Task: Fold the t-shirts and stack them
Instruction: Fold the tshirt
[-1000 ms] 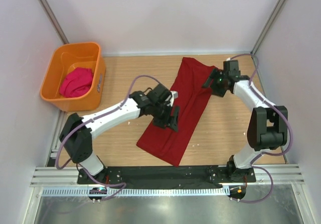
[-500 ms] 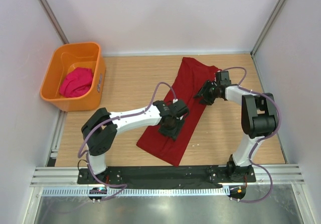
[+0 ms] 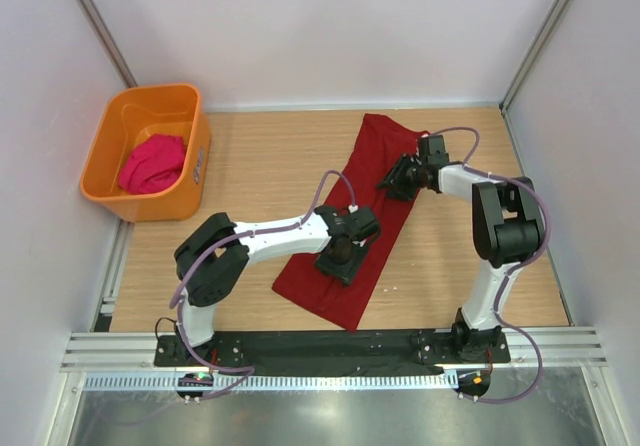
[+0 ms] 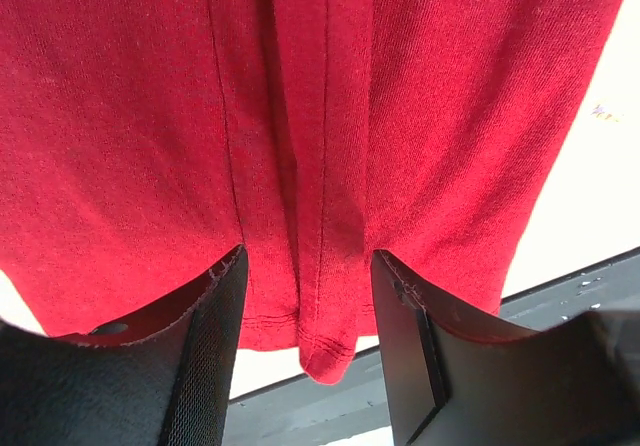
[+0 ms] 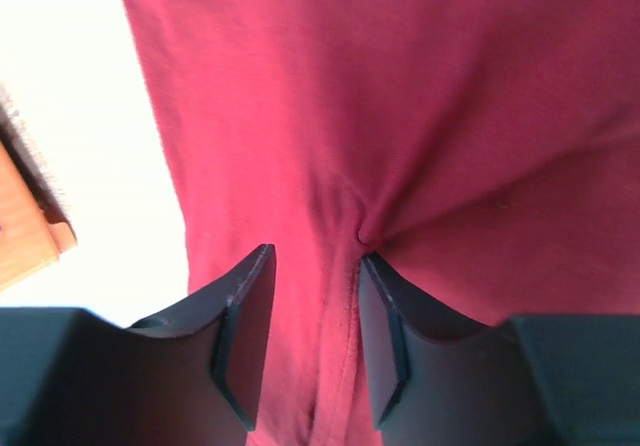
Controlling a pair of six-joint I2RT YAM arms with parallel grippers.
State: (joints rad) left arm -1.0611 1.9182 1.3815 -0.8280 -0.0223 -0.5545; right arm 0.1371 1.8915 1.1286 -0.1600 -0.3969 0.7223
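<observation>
The dark crimson t-shirt lies slanted on the wooden table, so my right gripper should open, pinch the pucker in the t-shirt's far half (image 5: 362, 224) and straighten it.
The dark crimson t-shirt (image 3: 372, 156) lies on the table as a long folded strip, running diagonally from far right to near centre. My left gripper (image 3: 343, 263) is down on its near half. In the left wrist view (image 4: 308, 266) the jaws stand open astride a raised seam fold of the red cloth (image 4: 300, 116), near the hem. My right gripper (image 3: 393, 181) is down on the far half. In the right wrist view (image 5: 315, 266) the jaws are open with a pucker of red cloth (image 5: 400, 86) between them. The magenta-pink t-shirt (image 3: 152, 163) lies bunched in the orange tub.
The orange plastic tub (image 3: 105, 136) stands at the far left of the wooden table (image 3: 260, 166). White walls close in the back and both sides. A black rail runs along the near edge (image 3: 320, 346).
Both grippers have moved onto the crimson shirt and lowered: the left from its left edge toward the near half, the right from the far right edge leftward onto the far half.
</observation>
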